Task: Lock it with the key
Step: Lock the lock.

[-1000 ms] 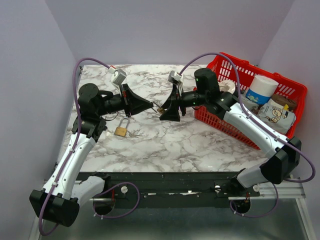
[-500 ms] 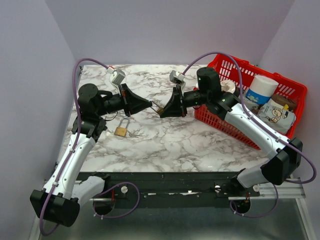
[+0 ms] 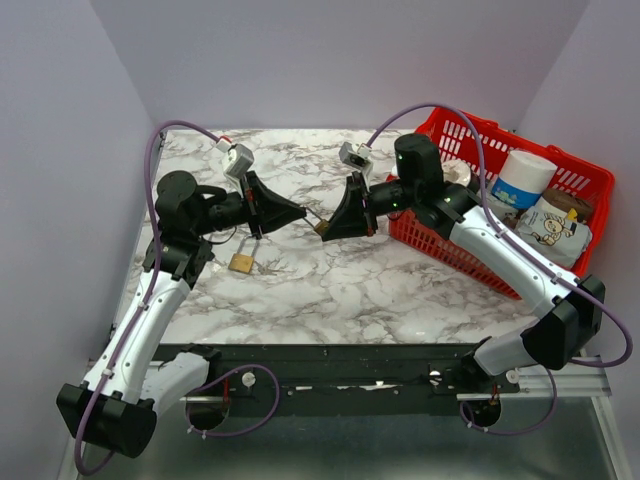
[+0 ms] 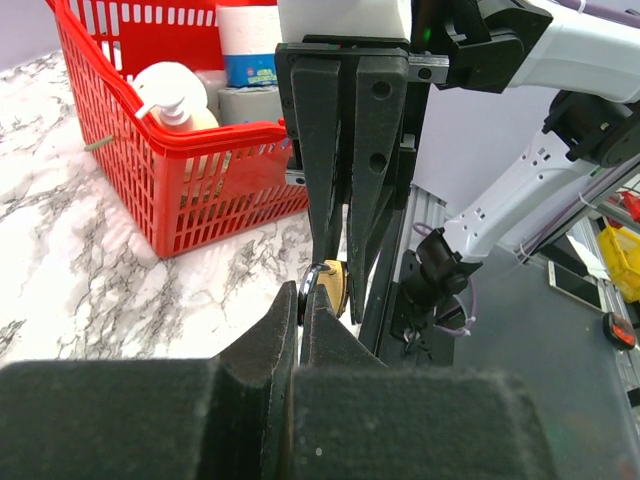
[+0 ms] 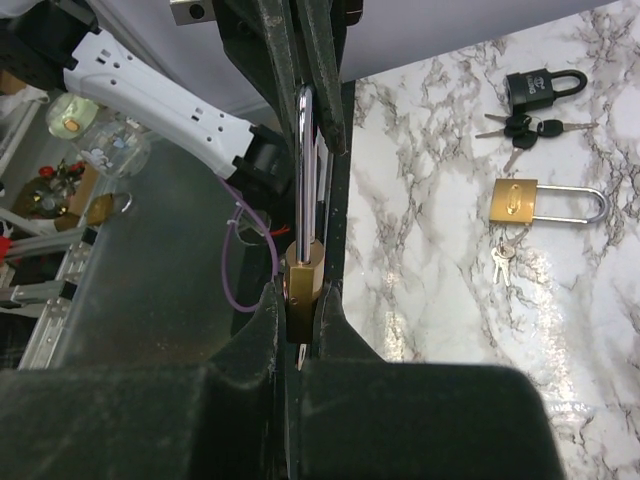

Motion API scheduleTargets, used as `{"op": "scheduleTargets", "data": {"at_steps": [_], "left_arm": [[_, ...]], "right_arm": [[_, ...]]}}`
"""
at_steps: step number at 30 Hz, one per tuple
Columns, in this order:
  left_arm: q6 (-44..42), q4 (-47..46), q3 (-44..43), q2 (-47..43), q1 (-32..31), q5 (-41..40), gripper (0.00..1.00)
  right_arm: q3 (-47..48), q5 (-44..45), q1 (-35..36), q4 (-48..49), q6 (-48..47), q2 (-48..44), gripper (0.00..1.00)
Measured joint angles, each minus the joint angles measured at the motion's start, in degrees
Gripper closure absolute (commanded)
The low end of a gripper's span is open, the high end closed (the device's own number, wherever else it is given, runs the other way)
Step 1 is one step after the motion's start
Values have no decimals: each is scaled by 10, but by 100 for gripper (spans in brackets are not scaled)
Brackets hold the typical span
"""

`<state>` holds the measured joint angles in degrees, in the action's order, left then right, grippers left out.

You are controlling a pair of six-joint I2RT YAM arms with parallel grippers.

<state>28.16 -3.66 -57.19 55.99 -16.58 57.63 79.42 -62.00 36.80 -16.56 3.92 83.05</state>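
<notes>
The robot's left gripper is pinching the flat sides of the shackle's far end, so it should open, turn and grip across both legs (image 5: 305, 238) near the brass body.
A small brass padlock (image 5: 302, 283) hangs in the air between both grippers over the marble table (image 3: 330, 280). My right gripper (image 5: 302, 292) is shut on its brass body. Its steel shackle (image 5: 305, 150) runs up into my left gripper (image 4: 300, 297), which is shut on that shackle (image 4: 310, 280). From above the padlock (image 3: 321, 227) shows only as a small spot between the left gripper (image 3: 303, 212) and the right gripper (image 3: 326, 229). A thin silvery tip (image 5: 300, 353) shows under the body; I cannot tell whether it is the key.
A second brass padlock (image 5: 528, 200) with small keys (image 5: 500, 263) lies on the marble, also visible from above (image 3: 241, 263). A black padlock (image 5: 543, 87) with a bunch of keys (image 5: 522, 127) lies beyond it. A red basket (image 3: 497, 132) of bottles stands at the right.
My right gripper has closed from open onto the padlock body. Both grippers have shifted slightly; the left stays shut on the shackle.
</notes>
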Motion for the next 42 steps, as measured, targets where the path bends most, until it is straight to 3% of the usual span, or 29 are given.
{"op": "scheduleTargets", "data": {"at_steps": [8,20,27,29,30,32,33,34,38,42], "left_arm": [[7,-19,21,-5,-12,-17,100],[35,-78,86,-29,-73,-123,100],[29,-39,67,-19,-69,-141,100],[23,-3,42,-4,-58,-141,88],[24,13,28,6,-47,-139,76],[31,28,19,19,-30,-138,63],[37,34,19,21,-22,-141,45],[43,43,19,22,-15,-148,38],[73,55,17,16,-9,-189,23],[107,40,24,3,-9,-229,21]], "right_arm": [[-2,0,-2,-1,9,0,99],[-4,-6,-8,-29,18,4,99],[-15,21,-8,-26,13,-2,99],[-25,53,-5,-12,14,-7,99],[-29,74,-4,-3,14,-9,99],[-34,118,1,13,17,-11,99],[-36,139,5,20,19,-11,99],[-37,161,8,24,20,-11,99],[-40,229,14,39,32,-9,99],[-40,276,14,49,51,7,99]]}}
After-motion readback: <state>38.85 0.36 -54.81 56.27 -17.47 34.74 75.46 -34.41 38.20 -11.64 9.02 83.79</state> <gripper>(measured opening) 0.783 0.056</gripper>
